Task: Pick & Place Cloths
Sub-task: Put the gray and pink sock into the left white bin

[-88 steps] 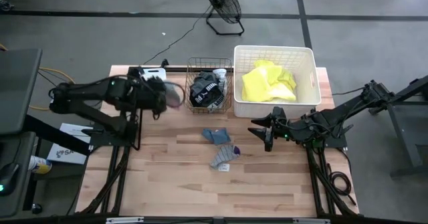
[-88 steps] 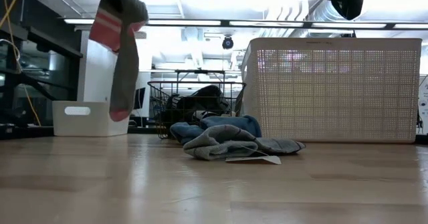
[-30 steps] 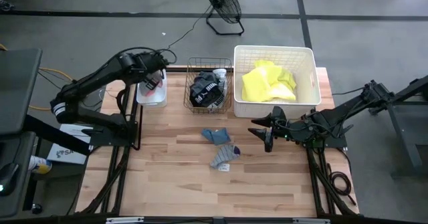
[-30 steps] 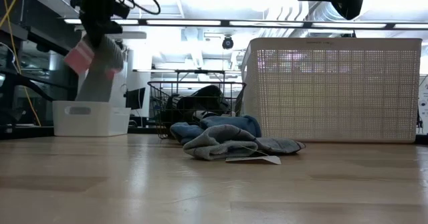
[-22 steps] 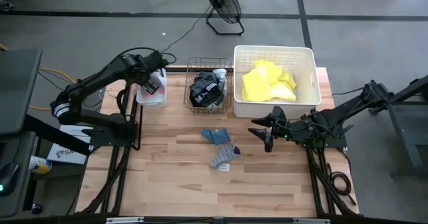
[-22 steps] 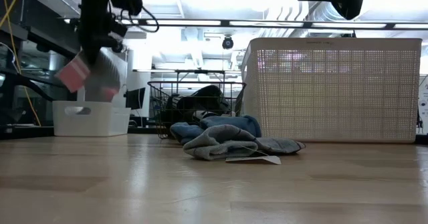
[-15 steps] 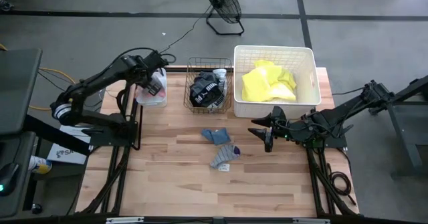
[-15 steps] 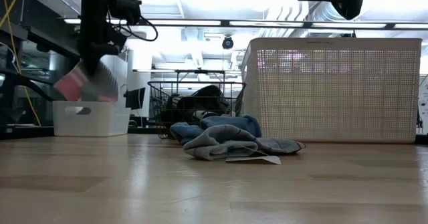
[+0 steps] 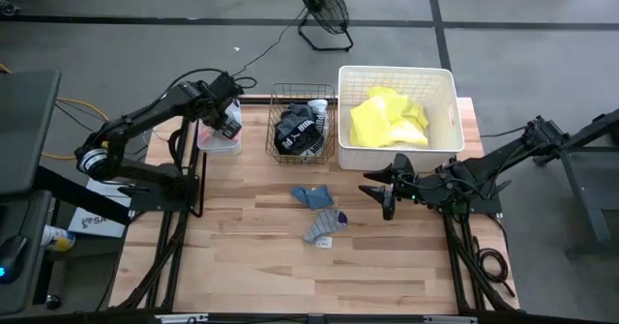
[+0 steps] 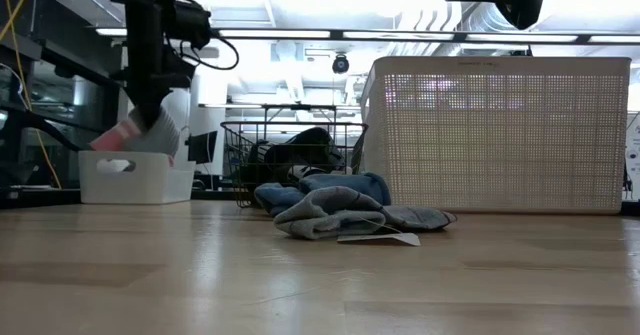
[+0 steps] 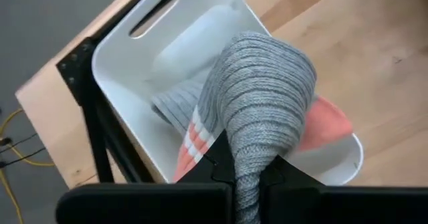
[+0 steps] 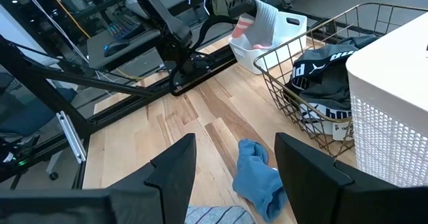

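Next, my left gripper lets go of the grey sock inside the small white tub [image 9: 221, 131] [image 11: 217, 97], next to the copper wire basket.
My left gripper [image 9: 229, 121] hangs over the small white tub [image 9: 217, 140] at the table's far left, shut on a grey sock [image 11: 264, 103] that has a pink toe and pink-and-white stripes. The low view shows the sock [image 10: 140, 135] reaching down to the tub's rim [image 10: 135, 157]. My right gripper [image 9: 379, 191] hovers open in front of the large white basket [image 9: 397, 71], which holds neon-yellow cloth [image 9: 387, 119]. A blue cloth [image 9: 312, 196] and a grey cloth [image 9: 325, 225] lie on the table's middle. My left gripper pinches the sock's grey knit [image 11: 246, 177] between its two fingers, from above, pointing down. The sock bulges out doubled over below the fingers and hangs down. Its striped part [image 11: 190, 140] is still above the tub's rim.
A copper wire basket [image 9: 303, 123] with black white-printed cloth stands between the tub and the large basket. Bare wood spreads over the table's near half. A floor fan [image 9: 324, 10] stands beyond the far edge.
My left gripper has moved down over the small white tub, still shut on the sock. The sock has come down with it, and its lower end has dropped from above the tub to inside the rim.
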You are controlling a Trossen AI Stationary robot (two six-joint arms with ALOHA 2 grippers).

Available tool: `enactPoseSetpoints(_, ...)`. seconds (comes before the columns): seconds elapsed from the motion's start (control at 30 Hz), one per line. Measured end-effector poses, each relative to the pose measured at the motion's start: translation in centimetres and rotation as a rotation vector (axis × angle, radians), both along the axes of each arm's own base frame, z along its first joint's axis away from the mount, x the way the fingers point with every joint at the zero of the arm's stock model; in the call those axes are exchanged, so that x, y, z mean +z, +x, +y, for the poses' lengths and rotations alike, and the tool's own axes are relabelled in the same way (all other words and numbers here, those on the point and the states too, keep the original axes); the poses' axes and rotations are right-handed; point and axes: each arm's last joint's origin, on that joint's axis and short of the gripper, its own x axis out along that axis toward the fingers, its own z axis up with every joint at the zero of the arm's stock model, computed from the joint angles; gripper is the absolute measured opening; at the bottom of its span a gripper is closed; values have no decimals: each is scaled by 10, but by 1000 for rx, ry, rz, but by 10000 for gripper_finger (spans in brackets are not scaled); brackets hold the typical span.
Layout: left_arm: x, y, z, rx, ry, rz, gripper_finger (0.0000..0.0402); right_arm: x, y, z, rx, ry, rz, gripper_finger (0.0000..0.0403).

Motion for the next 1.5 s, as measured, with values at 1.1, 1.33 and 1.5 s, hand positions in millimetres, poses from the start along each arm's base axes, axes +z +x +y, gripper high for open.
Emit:
enactPoseSetpoints(1.1,-45,13,29,94,-88,221,0,0,0,0,8,0,1,196)
enactPoseSetpoints(1.33,-55,11,40,127,-138,217,0,0,0,1,37,15,5,196)
enactPoseSetpoints(1.5,-56,9,45,137,-142,181,0,0,0,2,52,19,8,196)
